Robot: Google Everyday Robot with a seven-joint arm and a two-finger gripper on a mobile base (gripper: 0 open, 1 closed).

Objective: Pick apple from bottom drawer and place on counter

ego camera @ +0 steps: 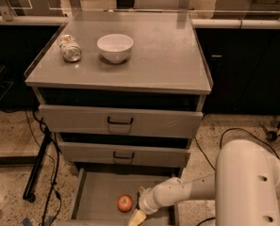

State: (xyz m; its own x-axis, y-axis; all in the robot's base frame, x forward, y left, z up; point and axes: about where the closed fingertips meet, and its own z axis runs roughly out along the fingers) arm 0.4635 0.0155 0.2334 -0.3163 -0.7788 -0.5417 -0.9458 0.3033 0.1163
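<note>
Next, my gripper needs to move to the apple in the open bottom drawer and close on the apple's side (129,206) facing the fingers.
The apple (125,203), small and red-orange, lies on the floor of the open bottom drawer (94,197), a shallow grey tray pulled out under the cabinet. My gripper (136,216) hangs at the bottom edge of the view, just right of the apple and slightly below it, over the drawer. Its tip is partly cut off by the frame edge. It holds nothing that I can see. The counter (163,55) is the flat grey top of the cabinet, well above the gripper.
A white bowl (115,47) and a can lying on its side (70,51) sit on the counter's left half. Two upper drawers with black handles (120,122) are partly pulled out above the bottom drawer. Cables and a black stand leg (38,166) lie on the floor at left.
</note>
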